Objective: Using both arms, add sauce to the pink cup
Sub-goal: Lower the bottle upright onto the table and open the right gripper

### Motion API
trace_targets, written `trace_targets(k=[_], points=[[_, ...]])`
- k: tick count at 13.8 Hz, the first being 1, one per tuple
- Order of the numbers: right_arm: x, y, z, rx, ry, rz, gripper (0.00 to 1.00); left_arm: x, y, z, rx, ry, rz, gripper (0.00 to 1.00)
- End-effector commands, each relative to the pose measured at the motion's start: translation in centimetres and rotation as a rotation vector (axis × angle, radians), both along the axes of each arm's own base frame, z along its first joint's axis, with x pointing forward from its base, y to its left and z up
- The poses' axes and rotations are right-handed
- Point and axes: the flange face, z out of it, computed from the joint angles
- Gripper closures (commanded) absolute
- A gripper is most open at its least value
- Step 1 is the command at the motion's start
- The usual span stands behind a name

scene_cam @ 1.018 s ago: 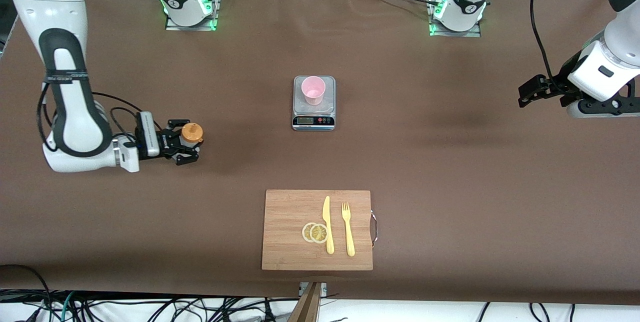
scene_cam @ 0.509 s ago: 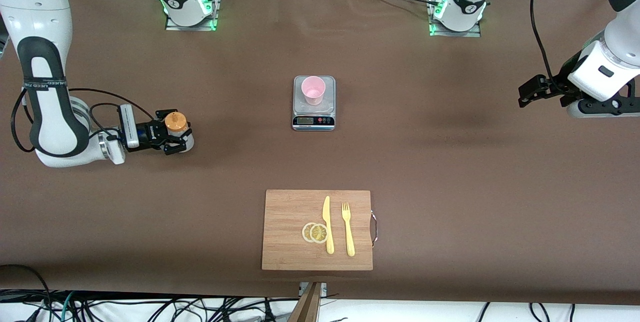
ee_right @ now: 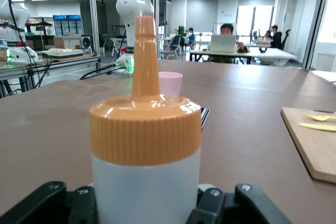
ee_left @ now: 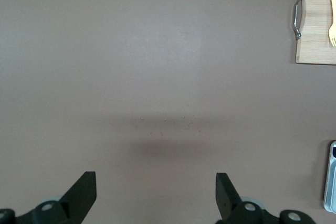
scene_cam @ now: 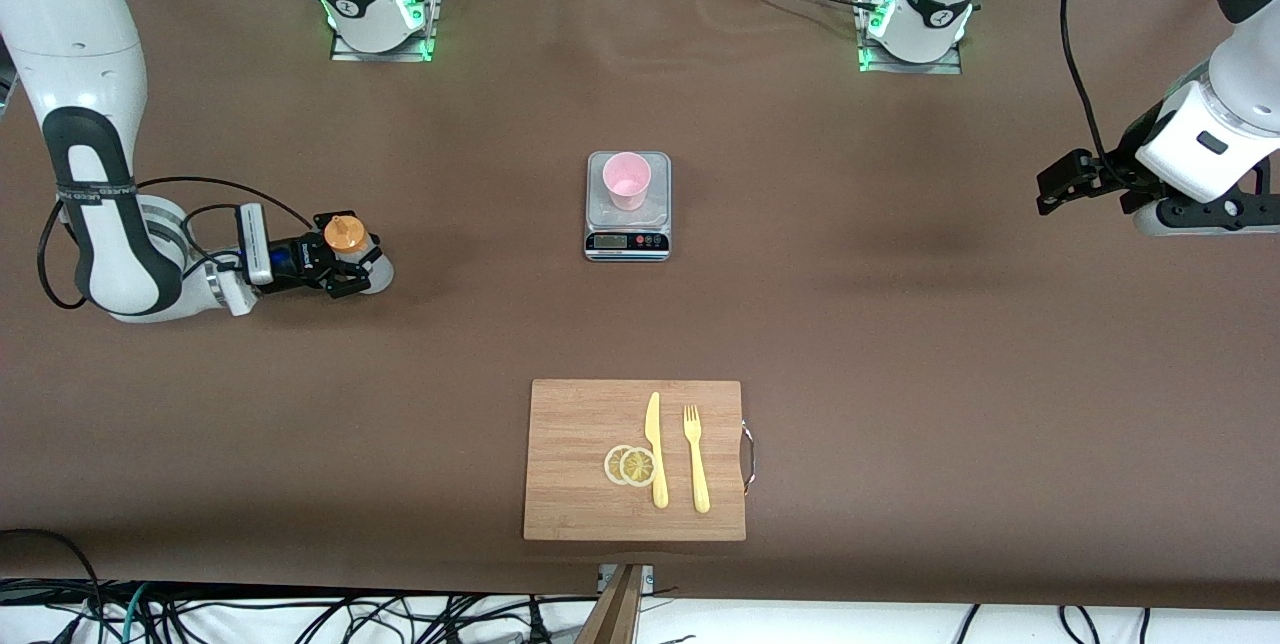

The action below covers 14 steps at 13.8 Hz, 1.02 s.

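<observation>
Next, my right gripper sets the sauce bottle upright on the bare table [scene_cam: 391,268] just ahead and lets go, well short of the scale. The sauce bottle is now held low over the table.
The sauce bottle [scene_cam: 352,249], whitish with an orange nozzle cap, stands upright in my right gripper [scene_cam: 340,264], which is shut on its body low over the table near the right arm's end. In the right wrist view the sauce bottle [ee_right: 145,156] fills the middle between the jaws. The pink cup [scene_cam: 627,180] stands on a small kitchen scale [scene_cam: 627,224] at the table's middle; the pink cup also shows in the right wrist view [ee_right: 170,83]. My left gripper [scene_cam: 1060,189] is open and empty above bare table at the left arm's end, also seen in the left wrist view [ee_left: 155,198].
A wooden cutting board [scene_cam: 580,464] lies nearer the front camera than the scale, with lemon slices [scene_cam: 630,465], a yellow knife [scene_cam: 655,449] and a yellow fork [scene_cam: 695,459] on it. The board's handle end shows in the left wrist view [ee_left: 315,35].
My right gripper has moved with the bottle toward the right arm's end of the table and a little up in the front view. The left arm has not moved.
</observation>
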Motion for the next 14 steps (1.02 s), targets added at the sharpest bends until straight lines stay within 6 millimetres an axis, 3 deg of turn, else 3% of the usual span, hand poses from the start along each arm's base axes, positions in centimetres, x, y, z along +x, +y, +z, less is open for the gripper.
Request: trace_targets(k=[1,8,9,10,13,14], points=[[-1.0,0.5,-2.1,0.118,0.000,-0.021,1.00,0.4,0.1,0.5,0.021,0.000,0.003,0.00],[-1.5,-0.1,-3.4,0.125,0.015,-0.039,1.00,0.4,0.1,0.5,0.021,0.000,0.003,0.00],[-1.6,-0.1,-3.5,0.122,0.021,-0.039,0.96,0.4,0.1,0.5,0.021,0.000,0.003,0.00],[-1.5,-0.1,-3.8,0.122,0.023,-0.042,0.85,0.4,0.1,0.5,0.021,0.000,0.003,0.00],[-1.6,-0.1,-4.4,0.125,0.031,-0.050,0.79,0.4,0.1,0.5,0.023,0.000,0.003,0.00],[-1.7,-0.1,-4.7,0.124,0.038,-0.051,0.61,0.4,0.1,0.5,0.023,0.000,0.003,0.00]])
